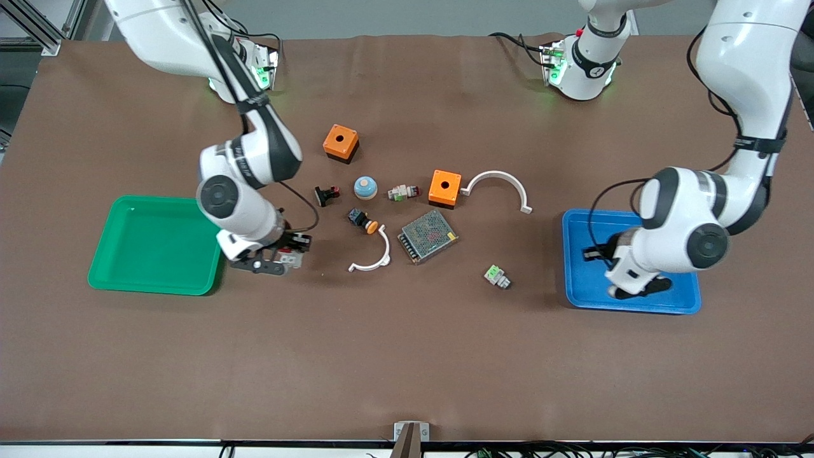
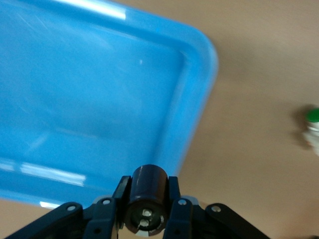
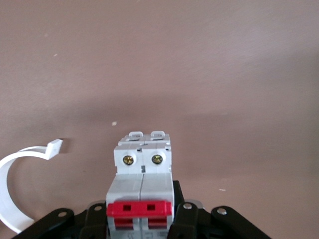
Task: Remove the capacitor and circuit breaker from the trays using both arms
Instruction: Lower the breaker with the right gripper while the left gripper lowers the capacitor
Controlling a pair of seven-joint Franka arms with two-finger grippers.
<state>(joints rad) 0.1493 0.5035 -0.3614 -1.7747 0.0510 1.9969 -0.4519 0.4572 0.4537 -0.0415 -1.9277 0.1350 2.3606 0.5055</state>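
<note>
I need to use my left gripper to let go of the capacitor on the table [image 1: 497,229], between the mesh-covered unit and the bigger white arc.
My left gripper [image 1: 636,289] is shut on the capacitor [image 2: 148,196], a tiny black cylinder, and hangs low over the blue tray [image 1: 591,286]. In the left wrist view the gripper [image 2: 148,199] is over the tray's [image 2: 99,99] rim. My right gripper [image 1: 283,259] is shut on the breaker [image 1: 290,254], a white block with red levers. It is low over the brown table beside the green tray [image 1: 152,245]. In the right wrist view the breaker [image 3: 142,184] sits between the gripper's [image 3: 142,211] fingers.
In the middle of the table lie two orange boxes [image 1: 341,142] [image 1: 444,187], two white arcs [image 1: 499,184] [image 1: 372,254], a mesh-covered unit [image 1: 428,236], a black push button [image 1: 362,221], a black-and-red clip [image 1: 326,194], a blue dome [image 1: 365,187] and white-and-green connectors [image 1: 496,276] [image 1: 403,191].
</note>
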